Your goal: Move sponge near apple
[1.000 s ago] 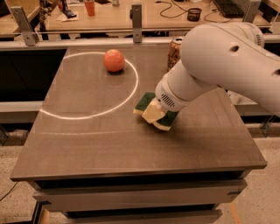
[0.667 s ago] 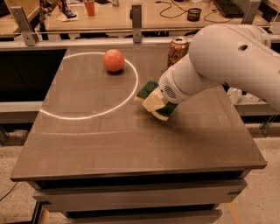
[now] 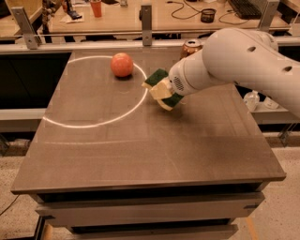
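Observation:
The gripper needs to release the sponge on the table next to the apple, on the apple's side (image 3: 144,73) toward the drink can.
The apple (image 3: 122,64) is a round orange-red fruit on the far part of the dark table, inside a bright ring of light. The sponge (image 3: 155,78) has a dark green top and sits in my gripper (image 3: 161,91), right of the apple and about a hand's width from it. My gripper's cream-yellow pads are closed on the sponge and cover its near part. The big white arm reaches in from the right.
A tan-gold drink can (image 3: 191,48) stands at the table's (image 3: 140,154) far edge, just behind my arm. Beyond the table runs a wooden bench (image 3: 154,18) with metal posts, a red cup (image 3: 96,8) and cables. The table's front edge is near the camera.
My gripper has carried the sponge farther back, from the table's middle right toward the apple. The apple and the can have not moved.

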`<state>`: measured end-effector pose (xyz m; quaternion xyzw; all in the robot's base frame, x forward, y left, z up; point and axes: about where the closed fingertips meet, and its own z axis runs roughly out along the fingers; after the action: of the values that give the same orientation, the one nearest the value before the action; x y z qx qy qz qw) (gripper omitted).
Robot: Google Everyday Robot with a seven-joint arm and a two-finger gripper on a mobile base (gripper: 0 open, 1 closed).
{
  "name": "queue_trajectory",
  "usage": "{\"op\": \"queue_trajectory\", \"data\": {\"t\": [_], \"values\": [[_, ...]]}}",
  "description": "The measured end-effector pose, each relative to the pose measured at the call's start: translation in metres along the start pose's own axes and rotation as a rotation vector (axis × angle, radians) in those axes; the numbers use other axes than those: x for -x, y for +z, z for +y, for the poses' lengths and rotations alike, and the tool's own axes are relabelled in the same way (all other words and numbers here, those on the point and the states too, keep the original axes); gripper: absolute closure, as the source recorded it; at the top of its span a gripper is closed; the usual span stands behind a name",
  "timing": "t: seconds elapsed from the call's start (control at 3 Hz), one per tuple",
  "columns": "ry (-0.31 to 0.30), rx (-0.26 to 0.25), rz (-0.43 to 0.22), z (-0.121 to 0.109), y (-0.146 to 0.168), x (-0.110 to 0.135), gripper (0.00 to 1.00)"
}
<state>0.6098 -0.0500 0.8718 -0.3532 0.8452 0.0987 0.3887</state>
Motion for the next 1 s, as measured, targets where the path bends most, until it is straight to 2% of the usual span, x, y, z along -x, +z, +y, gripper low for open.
{"op": "queue_trajectory", "data": {"t": [0.33,1.0], "values": [[0.013,-0.012,-0.040,-0.018,0.018,0.017,1.00],[-0.009,0.019,-0.082,-0.028,0.055,0.057,1.00]]}}
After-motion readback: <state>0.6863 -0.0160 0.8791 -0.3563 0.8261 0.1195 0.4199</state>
